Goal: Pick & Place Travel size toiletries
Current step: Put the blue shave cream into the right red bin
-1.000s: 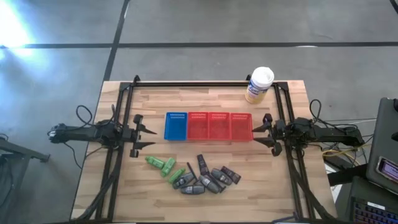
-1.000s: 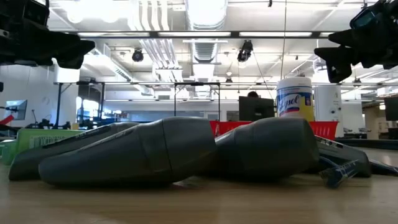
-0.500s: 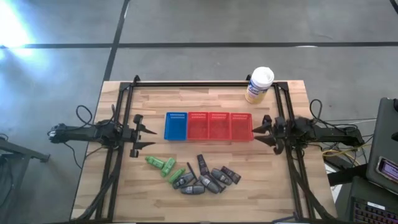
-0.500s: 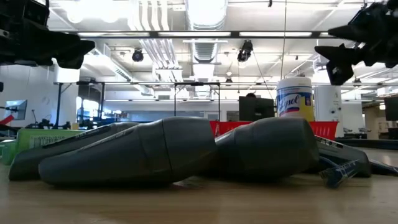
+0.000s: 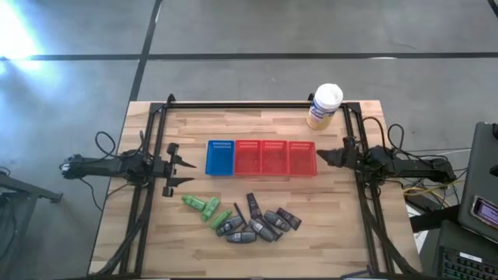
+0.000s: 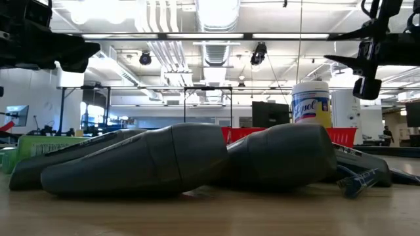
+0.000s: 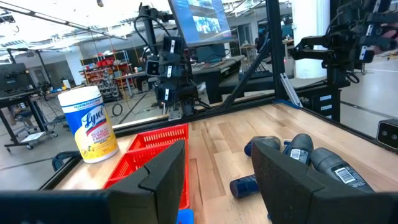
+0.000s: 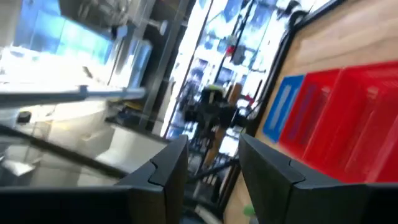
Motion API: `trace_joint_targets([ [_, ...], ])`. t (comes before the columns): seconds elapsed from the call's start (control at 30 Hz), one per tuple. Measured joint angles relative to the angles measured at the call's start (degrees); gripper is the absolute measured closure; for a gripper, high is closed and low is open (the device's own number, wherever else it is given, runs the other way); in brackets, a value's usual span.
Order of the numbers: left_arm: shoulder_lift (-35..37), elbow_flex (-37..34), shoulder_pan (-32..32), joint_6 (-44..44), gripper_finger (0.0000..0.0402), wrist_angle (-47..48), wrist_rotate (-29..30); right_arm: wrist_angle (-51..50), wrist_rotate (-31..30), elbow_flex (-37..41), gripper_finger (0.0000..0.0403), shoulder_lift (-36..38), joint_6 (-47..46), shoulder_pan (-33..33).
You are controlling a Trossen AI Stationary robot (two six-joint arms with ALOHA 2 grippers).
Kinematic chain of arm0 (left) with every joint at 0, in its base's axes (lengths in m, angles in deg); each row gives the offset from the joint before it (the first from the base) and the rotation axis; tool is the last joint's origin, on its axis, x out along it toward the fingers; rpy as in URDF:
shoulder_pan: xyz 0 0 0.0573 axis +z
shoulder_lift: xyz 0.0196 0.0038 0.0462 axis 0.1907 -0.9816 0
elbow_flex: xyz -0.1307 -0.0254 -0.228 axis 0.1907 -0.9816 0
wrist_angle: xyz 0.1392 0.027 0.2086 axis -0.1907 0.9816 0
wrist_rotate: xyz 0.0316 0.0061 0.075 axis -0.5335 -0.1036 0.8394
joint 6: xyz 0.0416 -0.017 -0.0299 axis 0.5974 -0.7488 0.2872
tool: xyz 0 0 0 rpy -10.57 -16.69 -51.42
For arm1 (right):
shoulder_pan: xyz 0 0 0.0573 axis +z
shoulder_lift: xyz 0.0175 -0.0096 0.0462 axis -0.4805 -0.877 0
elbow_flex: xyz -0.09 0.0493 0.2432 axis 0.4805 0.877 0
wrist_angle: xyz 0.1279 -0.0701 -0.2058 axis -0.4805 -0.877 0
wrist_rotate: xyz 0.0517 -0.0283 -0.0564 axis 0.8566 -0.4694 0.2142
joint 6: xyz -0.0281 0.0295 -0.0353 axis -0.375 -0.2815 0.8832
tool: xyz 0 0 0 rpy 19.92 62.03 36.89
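Next, my right gripper grips the body of the outermost dark blue bottle [image 5: 289, 218], the cluster's closest to it.
The travel size toiletries lie loose on the near half of the table. Two or three bright green ones [image 5: 204, 206] are on the left. A cluster of dark grey and dark blue ones [image 5: 261, 223] and a slim black stick [image 5: 240, 211] lie to their right. In the low view the dark bottles [image 6: 151, 160] fill the foreground. My left gripper [image 5: 185, 173] hovers open at the table's left, near the blue basket; its wrist view [image 7: 217, 180] looks over the dark bottles [image 7: 311, 155]. My right gripper [image 5: 327, 157] hovers open at the table's right, beside the red baskets, rolled onto its side [image 8: 214, 171].
A blue mesh basket [image 5: 219, 157] and a row of red mesh baskets [image 5: 275, 157] stand mid-table between the grippers. A white-lidded yellow-and-white canister [image 5: 324, 106] stands at the far right corner. Black frame rails [image 5: 148, 155] run along both sides.
My right gripper has rolled about its own long axis: its fingers, spread flat across the table a second ago, now stand one above the other. It has also shifted a little toward the far edge. The left arm and all toiletries have stayed still.
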Motion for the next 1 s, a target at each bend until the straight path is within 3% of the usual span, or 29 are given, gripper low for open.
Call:
trace_joint_targets([
  [0.2,0.02,0.0,0.0,0.0,0.0211,0.0,0.0,1.65,-0.8,0.0,0.0275,-0.52,-4.82,0.06],
  [0.4,0.02,-0.02,0.0,0.02,0.0211,0.0,0.0,0.92,10.44,-0.43,0.0275,-8.67,-19.96,1.63],
  [0.5,0.0,0.0,0.0,0.01,0.0211,0.0,0.0,-3.96,10.99,-4.76,0.0278,-18.68,-22.01,4.53],
  [0.6,0.0,0.0,0.0,0.02,0.0211,0.0,0.01,-15.6,12.77,-12.12,0.0273,-30.72,-20.9,8.2],
  [0.83,0.0,-0.01,0.01,0.02,0.0211,0.0,0.0,-31.71,14.52,-30.37,0.0234,-57.58,-6.5,15.65],
  [1.0,0.0,0.0,0.0,0.02,0.0211,0.0,0.0,-39.64,14.63,-42.55,0.0191,-73.68,1.82,16.45],
])
